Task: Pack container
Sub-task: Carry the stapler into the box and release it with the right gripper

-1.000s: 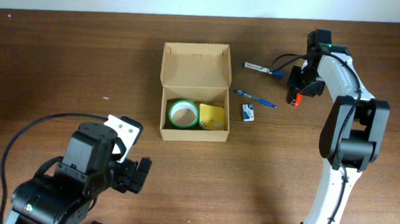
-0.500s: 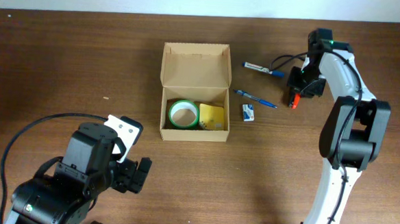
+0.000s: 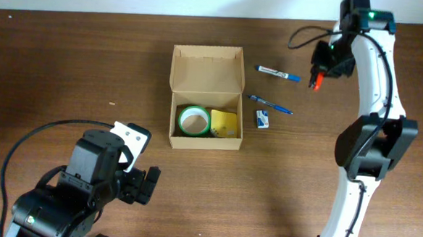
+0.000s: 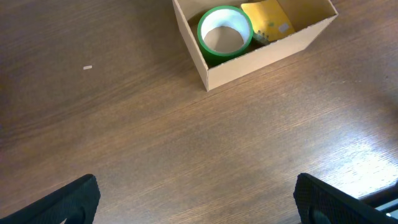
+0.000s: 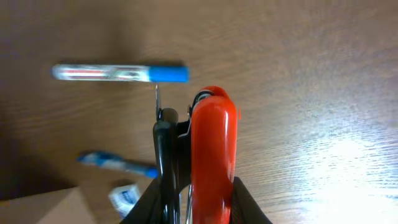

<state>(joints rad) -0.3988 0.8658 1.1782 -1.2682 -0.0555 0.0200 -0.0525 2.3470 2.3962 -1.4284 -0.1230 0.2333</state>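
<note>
Next, my right gripper puts the red and black stapler, now raised above the table, down inside the box, between the green tape roll and the box's front side (image 3: pixel 211 133).
The tan cardboard box (image 3: pixel 206 102) stands open in the middle of the table, flap lid up at the back. Inside lie a green tape roll (image 3: pixel 194 120) and a yellow sticky-note pad (image 3: pixel 223 122); both show in the left wrist view, roll (image 4: pixel 224 32) and pad (image 4: pixel 267 20). My right gripper (image 3: pixel 320 72) is shut on a red and black stapler (image 5: pixel 208 149) and holds it raised above the table, right of the box. My left gripper (image 4: pixel 198 202) is open and empty, high over bare wood in front of the box (image 4: pixel 261 53).
A clear marker with a blue cap (image 3: pixel 277 72), a blue pen (image 3: pixel 270 104) and a small white and blue box (image 3: pixel 262 119) lie right of the box. The marker (image 5: pixel 121 73) and pen (image 5: pixel 118 163) show under the stapler in the right wrist view.
My right gripper has lifted the red stapler up and toward the far side of the table. The left arm has not moved.
</note>
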